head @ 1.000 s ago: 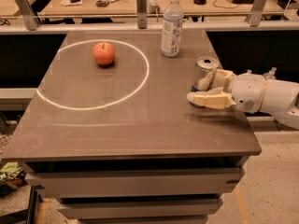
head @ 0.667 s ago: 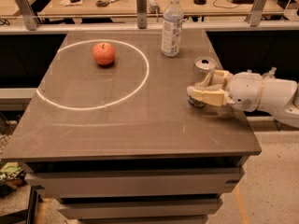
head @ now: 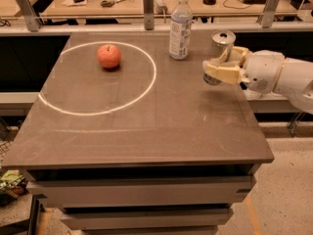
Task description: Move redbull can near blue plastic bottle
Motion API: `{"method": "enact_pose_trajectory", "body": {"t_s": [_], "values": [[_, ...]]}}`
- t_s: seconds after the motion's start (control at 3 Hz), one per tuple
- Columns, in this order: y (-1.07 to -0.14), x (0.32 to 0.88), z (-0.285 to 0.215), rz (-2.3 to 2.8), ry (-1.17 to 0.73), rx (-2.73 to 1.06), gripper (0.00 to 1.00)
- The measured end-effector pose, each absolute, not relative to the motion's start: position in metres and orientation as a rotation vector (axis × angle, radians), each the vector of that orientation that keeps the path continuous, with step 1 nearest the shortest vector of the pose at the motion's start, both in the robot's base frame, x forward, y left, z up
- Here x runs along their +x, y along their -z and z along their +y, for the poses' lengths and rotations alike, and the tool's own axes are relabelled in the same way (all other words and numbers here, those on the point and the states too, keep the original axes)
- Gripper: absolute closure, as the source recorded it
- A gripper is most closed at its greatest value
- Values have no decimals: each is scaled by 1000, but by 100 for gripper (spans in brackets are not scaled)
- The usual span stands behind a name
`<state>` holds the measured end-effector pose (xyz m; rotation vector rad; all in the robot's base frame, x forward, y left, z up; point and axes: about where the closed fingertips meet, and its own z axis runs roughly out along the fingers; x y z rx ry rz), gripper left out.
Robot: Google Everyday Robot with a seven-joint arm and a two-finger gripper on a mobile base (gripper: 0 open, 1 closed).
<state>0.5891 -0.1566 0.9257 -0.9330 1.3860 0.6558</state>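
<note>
Next, my gripper needs to carry the redbull can over and lower it to the tabletop (head: 200, 63) close beside the blue plastic bottle, on the side toward my arm; it's too early to let go.
The redbull can (head: 223, 38), slim and silver, is at the right side of the table, tilted a little. My gripper (head: 216, 68) comes in from the right and is shut on the can; its cream fingers (head: 221, 75) wrap the can's lower half and hide the markings. The can's base seems well above the tabletop. The blue plastic bottle (head: 180, 26), clear with a white cap and a pale label, stands upright at the table's far edge, a short way left of the can and the gripper.
A red apple (head: 108, 56) sits inside a white circle (head: 146, 89) drawn on the left part of the dark table (head: 146, 131). Metal posts (head: 148, 1) and a rail run behind the far edge. My white arm (head: 283, 77) reaches over the right edge.
The gripper was already around the can and closed on it. The can now stands higher in the view, lifted and a little farther back.
</note>
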Motion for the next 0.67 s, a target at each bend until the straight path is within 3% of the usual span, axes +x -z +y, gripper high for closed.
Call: {"method": "enact_pose_trajectory", "body": {"t_s": [0.67], "values": [[-948,680,-202,1504,-464,-875,100]]}}
